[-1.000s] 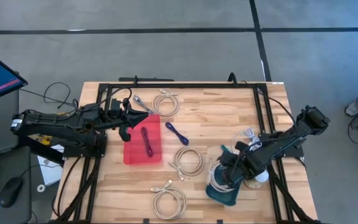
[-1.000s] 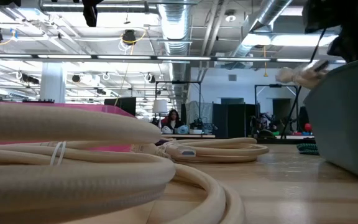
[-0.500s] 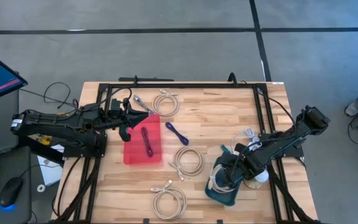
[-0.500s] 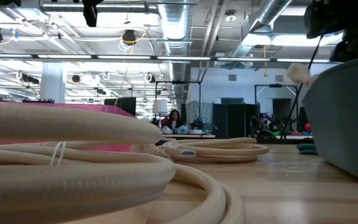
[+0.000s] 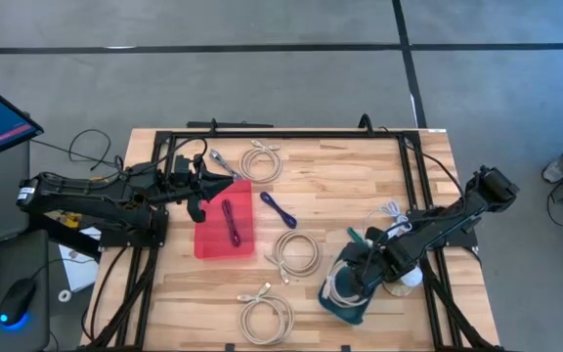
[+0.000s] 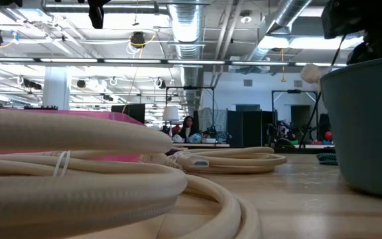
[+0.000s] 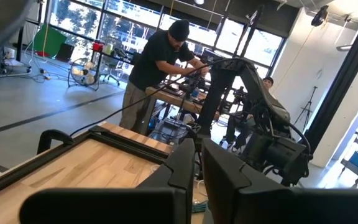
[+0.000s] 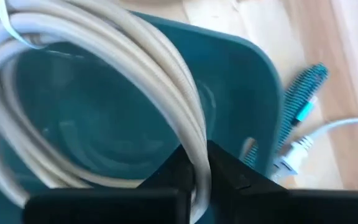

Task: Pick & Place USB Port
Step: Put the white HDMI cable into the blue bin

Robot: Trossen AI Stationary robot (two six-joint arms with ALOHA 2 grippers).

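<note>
Next, I release the coiled white cable from my right gripper inside the teal bin (image 5: 326, 297) (image 8: 95, 121), toward the near edge of the table.
My right gripper (image 5: 353, 283) is low over the teal bin (image 5: 346, 311) near the table's right near corner, shut on a coiled white cable (image 8: 160, 59). The coil lies partly inside the bin (image 8: 244, 68). In the low view the bin (image 6: 367, 126) stands at the right with a white cable end (image 6: 308, 72) above its rim. My left gripper (image 5: 229, 179) hovers shut by the far left corner of the red bin (image 5: 213, 244), touching nothing. A purple cable (image 5: 231, 223) lies in that red bin. My right gripper pinches the white coil's bundled strands (image 8: 199, 146) between its two fingers, coming from above and pointing down into the teal bin. The fingers lie across the strands. The rest of the coil (image 8: 17, 134) curves away inside the bin; whether it rests on the bottom I cannot tell.
Loose white coils lie at the far middle (image 5: 262, 159), at the centre (image 5: 296, 254) and at the near edge (image 5: 265, 315). A purple cable (image 5: 279, 209) lies beside the red bin. A teal braided cable (image 8: 300, 99) and a white plug (image 8: 291, 163) lie beyond the far side of the teal bin.
My right gripper has moved slightly toward the table's left and near edge, still shut on the white coil. The teal bin has shifted a little the same way; in the low view its wall has gone from slanted to nearly upright.
</note>
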